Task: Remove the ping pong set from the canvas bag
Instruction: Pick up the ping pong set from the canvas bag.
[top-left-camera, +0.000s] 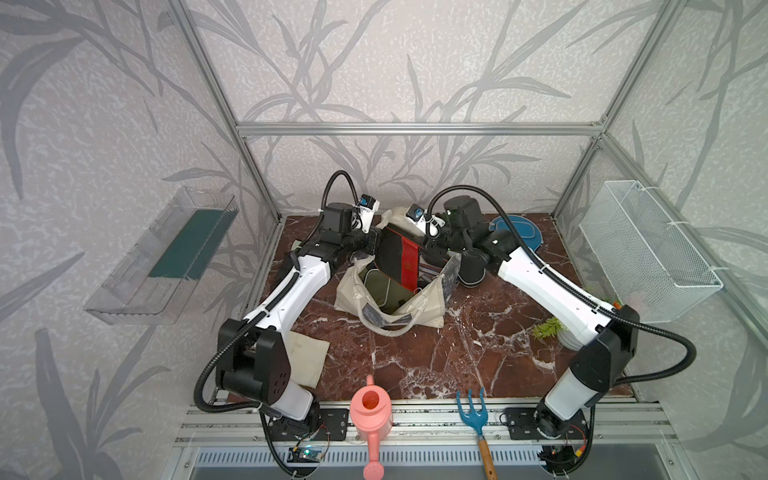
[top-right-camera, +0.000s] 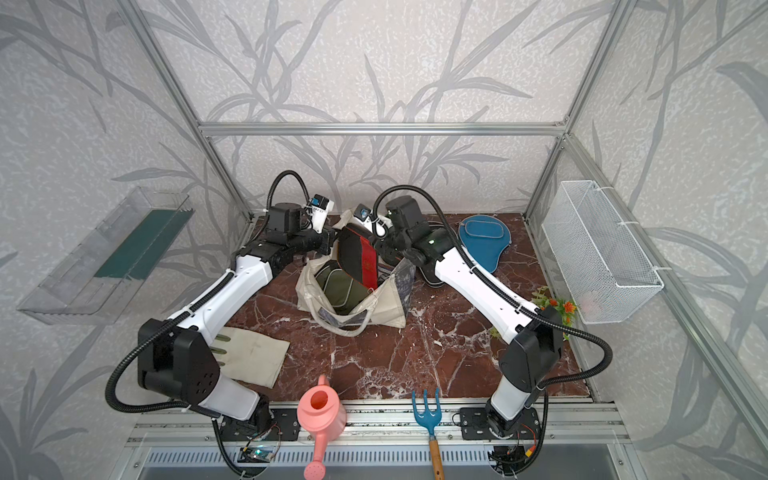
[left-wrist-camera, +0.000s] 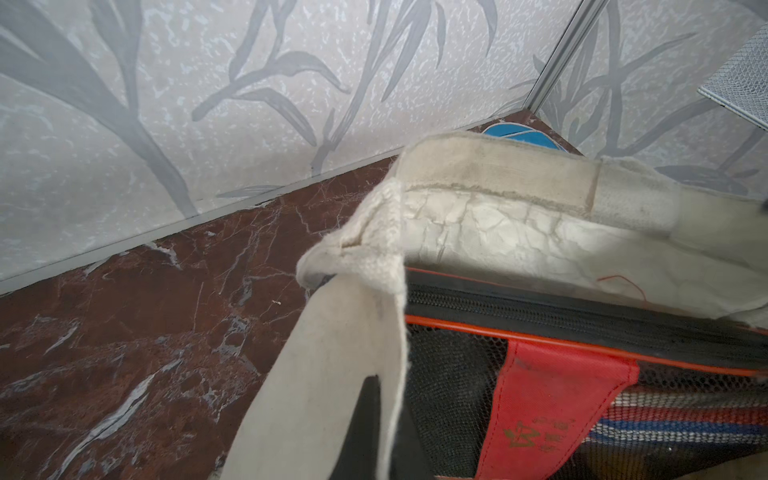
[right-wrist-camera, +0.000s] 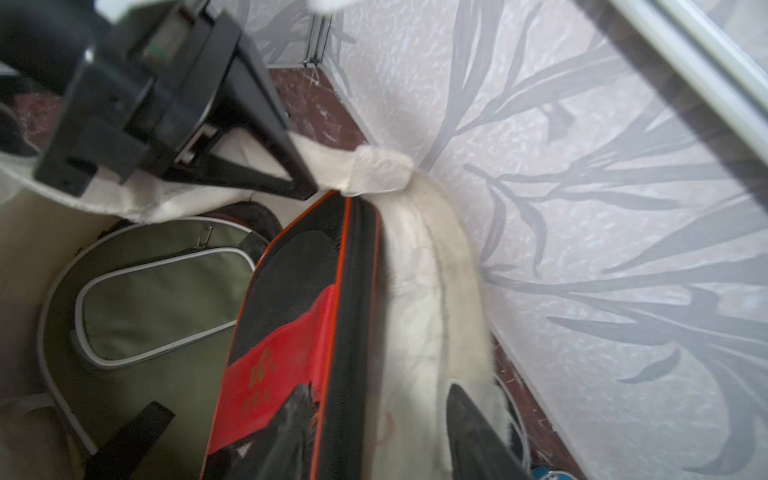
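Note:
My right gripper's fingers straddle the bag's side along with the mesh case, so I will pull the bag's rim away and grip only the case's zip edge (right-wrist-camera: 349, 352).
The cream canvas bag (top-left-camera: 424, 309) (top-right-camera: 386, 309) lies open at mid-table. A black mesh ping pong case with a red band (top-left-camera: 399, 257) (right-wrist-camera: 299, 311) stands tilted out of its mouth, and an olive case (top-left-camera: 380, 286) (right-wrist-camera: 158, 307) lies inside. My left gripper (left-wrist-camera: 388, 440) (top-left-camera: 372, 244) is shut on the bag's left rim. My right gripper (right-wrist-camera: 382, 440) (top-left-camera: 428, 245) is open, its fingers astride the mesh case's zip edge and the bag's wall. A blue case (top-left-camera: 517, 232) (top-right-camera: 484, 241) lies at the back right. A black one (top-right-camera: 431, 279) lies under my right forearm.
A pink watering can (top-left-camera: 371, 411) and a blue garden fork (top-left-camera: 471, 409) lie at the front edge. A beige glove (top-right-camera: 253, 357) is at the front left, a small potted plant (top-right-camera: 557, 307) at the right. A white mesh basket (top-left-camera: 648, 249) and a clear shelf (top-left-camera: 166, 257) hang on the side walls.

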